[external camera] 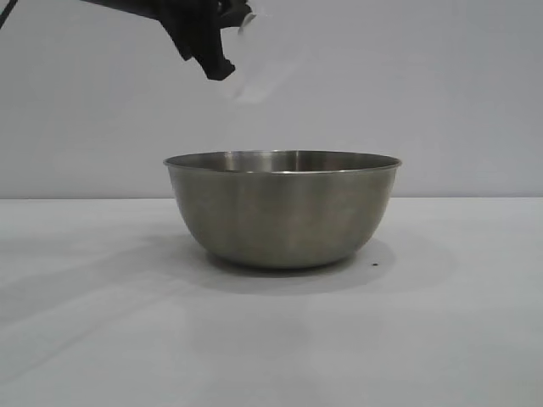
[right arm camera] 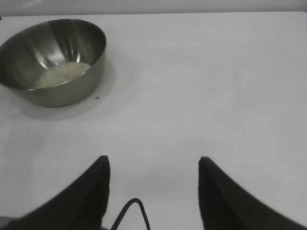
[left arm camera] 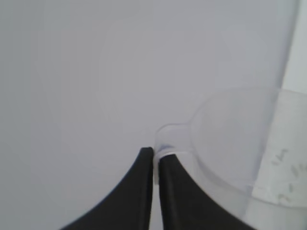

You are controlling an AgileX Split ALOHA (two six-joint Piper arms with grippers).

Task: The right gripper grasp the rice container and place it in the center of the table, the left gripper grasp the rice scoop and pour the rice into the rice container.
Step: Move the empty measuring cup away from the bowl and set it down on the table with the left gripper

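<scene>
My left gripper has the clear rice scoop to put down. It will let go of it on the bare table [external camera: 128, 239] next to the rice container, on that gripper's side.
The rice container [external camera: 282, 208], a large steel bowl, stands in the middle of the white table [external camera: 102, 339]. In the right wrist view the rice container [right arm camera: 62, 48] holds a whitish heap of rice [right arm camera: 62, 74]. High above the bowl's left rim, my left gripper [external camera: 227, 42] is shut on the handle of the clear rice scoop [external camera: 263, 64]. Seen from the left wrist, the scoop [left arm camera: 235, 143] looks empty, and my left gripper [left arm camera: 156, 154] pinches its handle tab. My right gripper [right arm camera: 153, 163] hangs open over bare table, well away from the bowl, with nothing between its fingers.
A plain grey wall [external camera: 441, 85] rises behind the table. A small dark speck [external camera: 374, 262] lies on the table by the bowl's base. Bare tabletop [right arm camera: 216, 96] stretches wide on the bowl's right-gripper side.
</scene>
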